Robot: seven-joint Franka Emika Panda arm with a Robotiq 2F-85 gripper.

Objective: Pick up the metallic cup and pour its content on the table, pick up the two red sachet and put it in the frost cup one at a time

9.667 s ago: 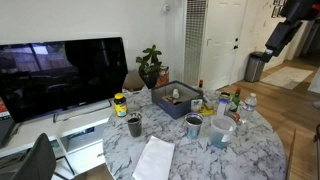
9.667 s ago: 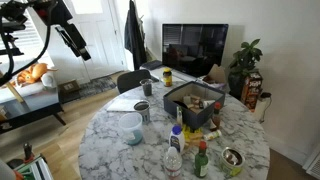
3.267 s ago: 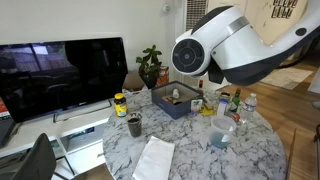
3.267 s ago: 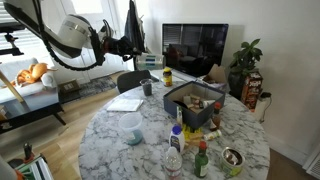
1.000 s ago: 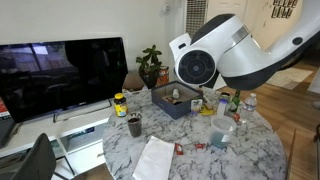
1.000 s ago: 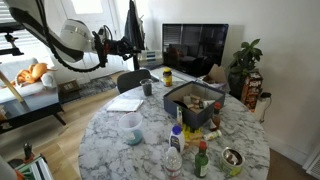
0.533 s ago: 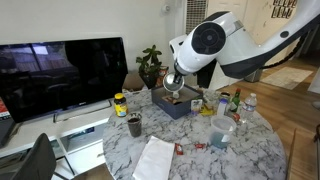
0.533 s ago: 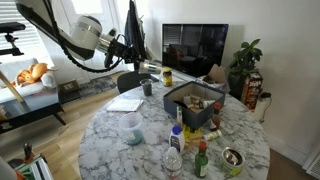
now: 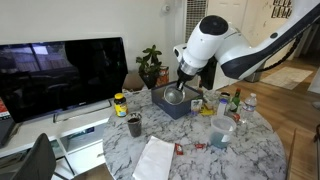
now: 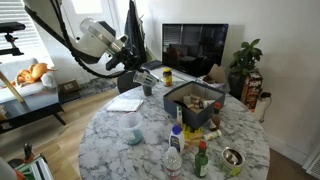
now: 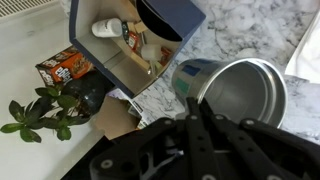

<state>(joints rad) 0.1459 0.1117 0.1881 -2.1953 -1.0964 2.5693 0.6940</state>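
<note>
The metallic cup, now in the air over the table's far side, will be let go by my gripper on the marble [image 9: 187, 137] between the dark blue box and the red sachets.
My gripper [image 11: 197, 108] is shut on the rim of the metallic cup [image 11: 242, 90], whose grey inside fills the right of the wrist view. In an exterior view the gripper [image 9: 178, 88] holds the cup [image 9: 173, 97] in the air over the far side of the marble table [image 9: 255, 150]. The frost cup [image 9: 222, 133] stands near the table's right side, also seen as the frost cup [image 10: 132, 128]. Two red sachets [image 9: 180, 149] [image 9: 199, 146] lie flat on the table just left of the frost cup.
A dark blue box [image 9: 183, 103] of small items sits beside the held cup. A small dark cup [image 9: 134, 125], a white paper [image 9: 155, 158], a yellow-lidded jar [image 9: 120, 104] and bottles [image 9: 238, 101] crowd the table. A television and a plant stand behind.
The arm has swung away from the camera, carrying the metallic cup up towards the far side of the table by the blue box. The gripper has closed on it.
</note>
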